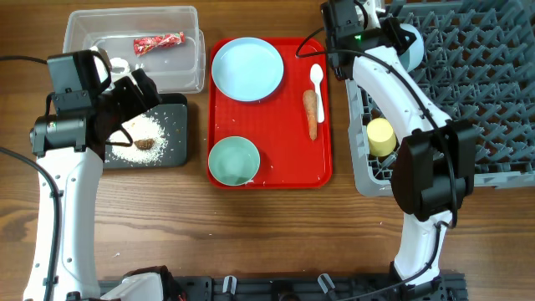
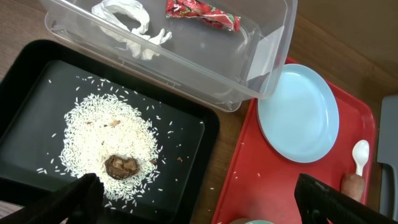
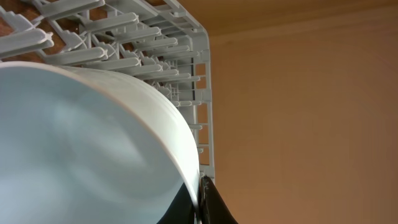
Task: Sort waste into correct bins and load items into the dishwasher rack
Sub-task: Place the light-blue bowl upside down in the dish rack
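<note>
Next, I set the pale bowl, now held over the rack's far end, down with my right gripper in the grey dishwasher rack's far corner (image 1: 369, 40) next to the red tray.
My right gripper (image 1: 391, 33) (image 3: 202, 199) is shut on the rim of a pale bowl (image 1: 410, 46) (image 3: 81, 143), held over the far end of the grey dishwasher rack (image 1: 485, 100) (image 3: 124, 37). A yellow cup (image 1: 381, 135) lies in the rack. My left gripper (image 1: 138, 88) (image 2: 205, 205) is open and empty above the black bin (image 1: 171, 134) (image 2: 205, 124), which holds rice (image 2: 99, 134) and a brown lump (image 2: 121, 166). The clear bin (image 1: 134, 50) holds the red wrapper (image 1: 159, 42) and the white scrap (image 2: 127, 22).
A red tray (image 1: 284, 159) between the bins and the rack carries a pale blue plate (image 1: 247, 68), a second pale bowl (image 1: 233, 160), a white spoon (image 1: 317, 79) and an orange carrot stick (image 1: 311, 113). A few rice grains lie on the tray.
</note>
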Robot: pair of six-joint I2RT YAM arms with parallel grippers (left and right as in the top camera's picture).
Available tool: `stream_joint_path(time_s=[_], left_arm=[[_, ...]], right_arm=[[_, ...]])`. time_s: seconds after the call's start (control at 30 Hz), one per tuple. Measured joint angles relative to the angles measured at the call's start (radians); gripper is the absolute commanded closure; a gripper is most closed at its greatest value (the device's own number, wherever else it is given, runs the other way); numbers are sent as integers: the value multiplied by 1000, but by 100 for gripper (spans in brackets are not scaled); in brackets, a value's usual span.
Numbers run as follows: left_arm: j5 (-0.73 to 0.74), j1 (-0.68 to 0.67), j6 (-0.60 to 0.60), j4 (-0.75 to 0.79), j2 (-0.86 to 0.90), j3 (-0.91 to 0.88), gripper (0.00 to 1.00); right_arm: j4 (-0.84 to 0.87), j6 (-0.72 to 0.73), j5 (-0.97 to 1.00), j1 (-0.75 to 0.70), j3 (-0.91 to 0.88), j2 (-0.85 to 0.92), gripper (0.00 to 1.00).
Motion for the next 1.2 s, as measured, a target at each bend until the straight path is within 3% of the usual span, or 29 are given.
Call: stream_joint_path(time_s=[0.43, 0.67, 0.8, 0.9, 1.2], left_arm=[[0, 0, 0, 0, 0, 0, 0], [0, 0, 0, 0, 0, 0, 0], [-3, 0, 0, 0, 0, 0, 0], [-3, 0, 0, 0, 0, 0, 0], [-3, 0, 0, 0, 0, 0, 0]], right_arm=[[14, -8, -68, -17, 0, 0, 96], [502, -156, -45, -51, -14, 0, 96], [714, -362, -45, -60, -13, 48, 96], [735, -469, -41, -60, -13, 144, 96], [748, -508, -29, -13, -13, 164, 92]])
